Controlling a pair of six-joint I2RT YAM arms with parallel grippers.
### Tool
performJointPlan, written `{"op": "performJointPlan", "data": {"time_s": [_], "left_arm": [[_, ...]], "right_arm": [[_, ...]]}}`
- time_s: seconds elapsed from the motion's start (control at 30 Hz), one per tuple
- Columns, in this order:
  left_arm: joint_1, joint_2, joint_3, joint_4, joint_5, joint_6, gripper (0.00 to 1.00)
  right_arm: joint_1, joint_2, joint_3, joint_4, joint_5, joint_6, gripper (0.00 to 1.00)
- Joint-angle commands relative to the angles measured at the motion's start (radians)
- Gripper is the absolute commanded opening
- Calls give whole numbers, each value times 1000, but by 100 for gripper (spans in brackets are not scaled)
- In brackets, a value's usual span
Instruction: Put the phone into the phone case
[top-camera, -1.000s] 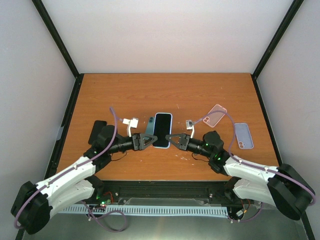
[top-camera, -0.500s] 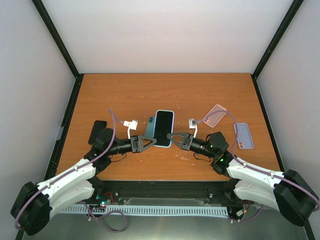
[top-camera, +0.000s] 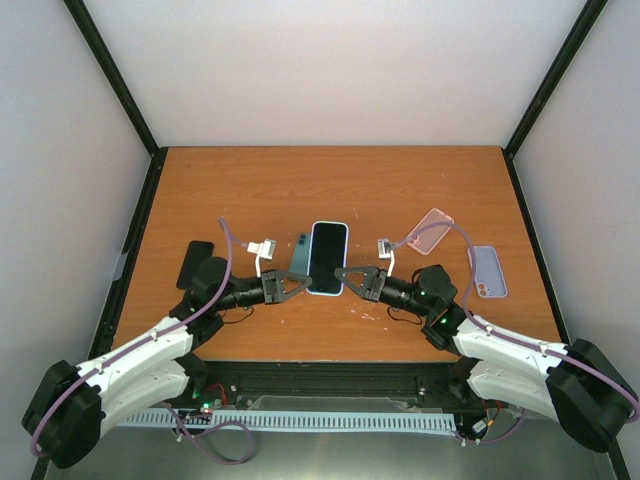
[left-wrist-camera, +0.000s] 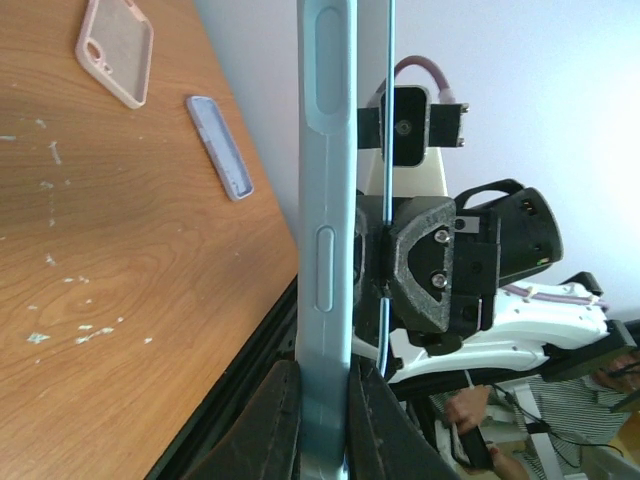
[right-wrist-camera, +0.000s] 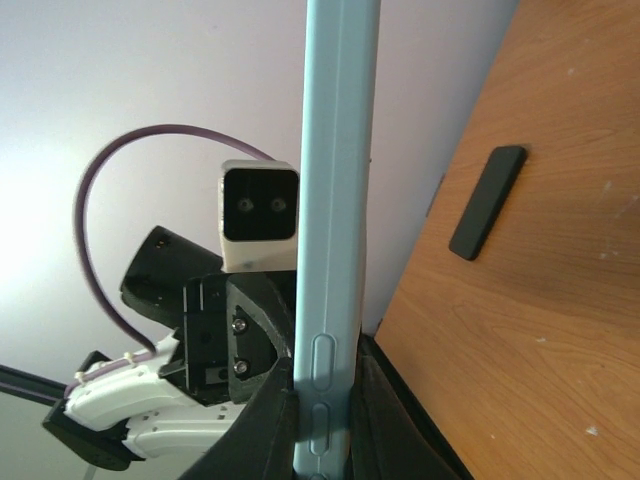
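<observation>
Next, I let go of the light blue case, now above the table's middle, with my right gripper on the table (top-camera: 347, 260) between the teal phone and pink clear case.
The phone (top-camera: 328, 256), black screen up, sits inside a light blue phone case (top-camera: 341, 258) and is held above the table's middle. My left gripper (top-camera: 304, 283) is shut on the case's left edge and my right gripper (top-camera: 344, 275) is shut on its right edge. In the left wrist view the case (left-wrist-camera: 328, 190) stands edge-on between my gripper's (left-wrist-camera: 325, 372) dark fingers (left-wrist-camera: 275, 420), with the right gripper's body behind it. The right wrist view shows the case's (right-wrist-camera: 340, 180) button side clamped in that gripper (right-wrist-camera: 326, 362).
A pink clear case (top-camera: 432, 230) and a lilac case (top-camera: 487, 271) lie on the table (top-camera: 330, 190) at the right. A black slab (top-camera: 193, 262) lies at the left. A black frame rims the table, with grey walls around.
My left gripper has shut on the case's left edge. A second ago the cased phone shifted slightly right and away with the right gripper; it has held still since.
</observation>
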Motion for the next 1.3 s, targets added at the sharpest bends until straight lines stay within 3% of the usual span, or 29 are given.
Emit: {"op": "performJointPlan", "data": {"time_s": [0.0,0.1,0.23,0.3,0.37,0.57,0.63,0.77,0.83,0.93,1.0,1.1,1.27], "left_arm": [[2,3,70,-105,-41,50,0],[1,3,84,-114,-39,60,1],[1,6,102,-136,-56,88,36],[2,5,116,-157,-73,116,47],[2,5,138,-190,-107,154,50],[5,67,204,-240,-162,233,48],[5,100,220,-250,-156,242,40],[5,133,227,-258,-164,247,16],[6,136,229,-271,-173,254,11],[5,136,246,-308,-192,264,11],[5,132,253,-332,-204,273,22],[5,116,264,-377,-246,281,46],[5,91,283,-469,-342,331,80]], "right_arm": [[0,-35,42,-66,33,-83,3],[-1,-35,51,-104,37,-102,3],[0,-30,50,-83,-9,-116,3],[0,-27,51,-79,-48,-136,3],[1,-26,49,-76,-89,-153,3],[11,-23,44,-70,-150,-171,3],[13,-20,42,-74,-150,-173,3],[14,-6,42,-100,-139,-180,3],[15,0,42,-107,-133,-180,3],[15,0,45,-126,-117,-185,3],[15,-5,48,-151,-94,-192,3],[13,-21,53,-228,-20,-213,3],[8,-14,122,-461,148,-360,3]]}}
